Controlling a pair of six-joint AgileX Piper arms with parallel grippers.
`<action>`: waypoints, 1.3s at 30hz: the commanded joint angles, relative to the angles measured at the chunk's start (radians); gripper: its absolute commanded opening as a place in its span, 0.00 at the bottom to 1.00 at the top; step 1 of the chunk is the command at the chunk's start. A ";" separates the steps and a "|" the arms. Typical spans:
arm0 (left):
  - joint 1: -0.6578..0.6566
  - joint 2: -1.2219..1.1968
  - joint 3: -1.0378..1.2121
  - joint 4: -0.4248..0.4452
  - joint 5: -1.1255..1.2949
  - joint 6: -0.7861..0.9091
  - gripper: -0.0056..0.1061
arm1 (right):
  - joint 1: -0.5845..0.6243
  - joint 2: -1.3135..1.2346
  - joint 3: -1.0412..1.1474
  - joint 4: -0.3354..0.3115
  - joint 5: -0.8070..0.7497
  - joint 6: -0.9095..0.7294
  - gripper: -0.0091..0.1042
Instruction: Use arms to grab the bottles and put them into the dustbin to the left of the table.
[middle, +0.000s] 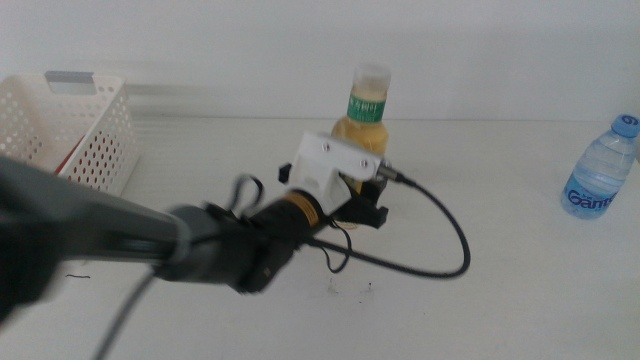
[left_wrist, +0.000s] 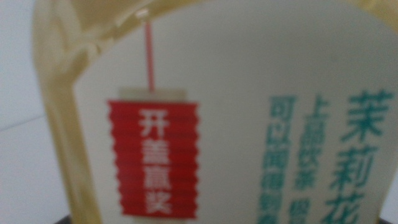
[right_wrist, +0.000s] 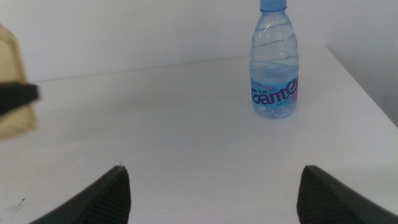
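Note:
Next, I release the yellow tea bottle from my left gripper inside the white dustbin (middle: 39, 169), so that it ends up next to the red thing.
The yellow tea bottle (middle: 366, 112) with a white cap and green label is held upright off the table by my left gripper, at the far middle. My left gripper (middle: 368, 200) is right at its lower body, and its white bracket hides that part. In the left wrist view the tea bottle's label (left_wrist: 249, 124) fills the picture. The clear blue-capped water bottle (middle: 600, 172) (right_wrist: 274, 68) stands upright at the far right. My right gripper (right_wrist: 217, 199) hovers low over the table, open and empty, well short of the water bottle. The white perforated basket (middle: 95, 130) sits at the far left.
Something red (middle: 70, 155) shows through the basket's side. A black cable (middle: 455, 235) loops from the left gripper across the table (middle: 500, 300). The table's right edge (right_wrist: 367, 99) runs just past the water bottle.

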 joint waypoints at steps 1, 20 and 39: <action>-0.001 -0.185 0.019 0.034 0.139 -0.005 0.03 | -0.005 -0.004 0.004 -0.002 -0.008 -0.004 0.69; 0.592 -0.484 -0.626 -0.250 1.637 0.420 0.03 | -0.005 -0.004 0.004 -0.002 -0.008 -0.004 0.69; 0.974 -0.094 -0.907 -0.200 1.939 0.561 0.03 | -0.005 -0.004 0.004 -0.002 -0.008 -0.004 0.69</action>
